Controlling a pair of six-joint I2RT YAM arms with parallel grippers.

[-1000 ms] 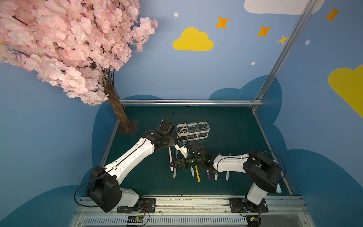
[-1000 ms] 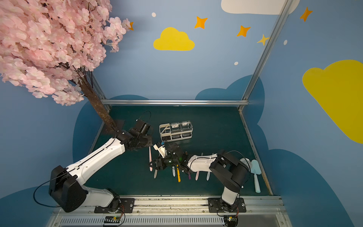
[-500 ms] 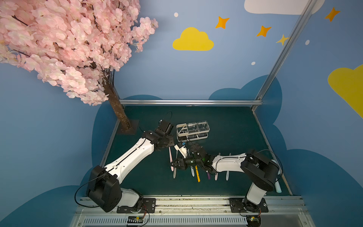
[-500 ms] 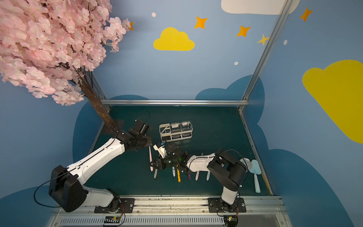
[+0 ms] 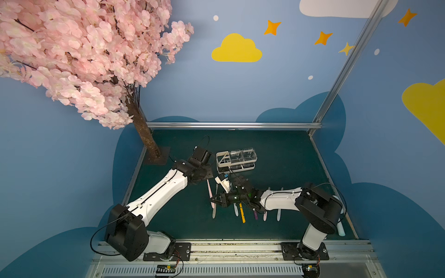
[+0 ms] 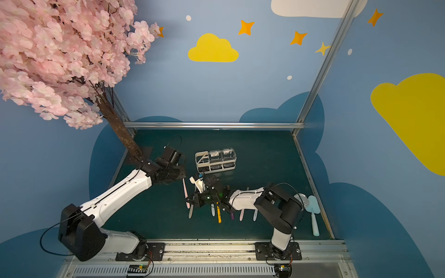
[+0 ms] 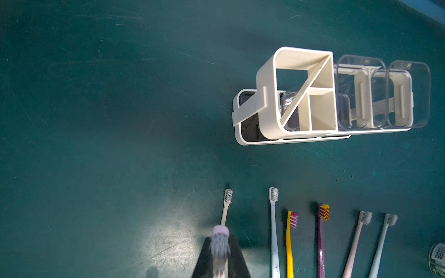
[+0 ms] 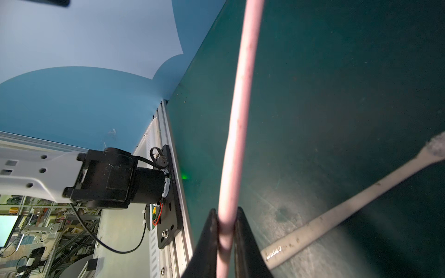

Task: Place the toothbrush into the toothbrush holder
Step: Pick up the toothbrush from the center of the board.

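I need to open my left gripper, swing it around and take the pink toothbrush from its tip (image 7: pixel 220 229), handle ahead, because its bristle end points ahead of that gripper.
The toothbrush holder (image 5: pixel 236 160) (image 6: pixel 215 161), a white frame with a divided slot section and two clear cups, stands upright mid-table; the left wrist view looks down into it (image 7: pixel 301 96). A pink toothbrush (image 5: pixel 210 192) (image 6: pixel 185 192) spans between both grippers. My left gripper (image 5: pixel 207 179) (image 7: pixel 220 237) is shut on its bristle end (image 7: pixel 220 248), just left of the holder. Nearer the front, my right gripper (image 5: pixel 213 201) (image 8: pixel 226 209) is shut on its pink handle (image 8: pixel 243 96).
Several other toothbrushes lie in a row on the green mat: beige (image 7: pixel 225 207), pale blue (image 7: pixel 273 228), yellow (image 7: pixel 289 240), purple (image 7: pixel 320 240). Tree trunk (image 5: pixel 144 134) at back left, teal spatula (image 6: pixel 314 216) at right.
My right gripper has closed on the pink handle. The left arm has hardly moved and keeps its hold on the bristle end.
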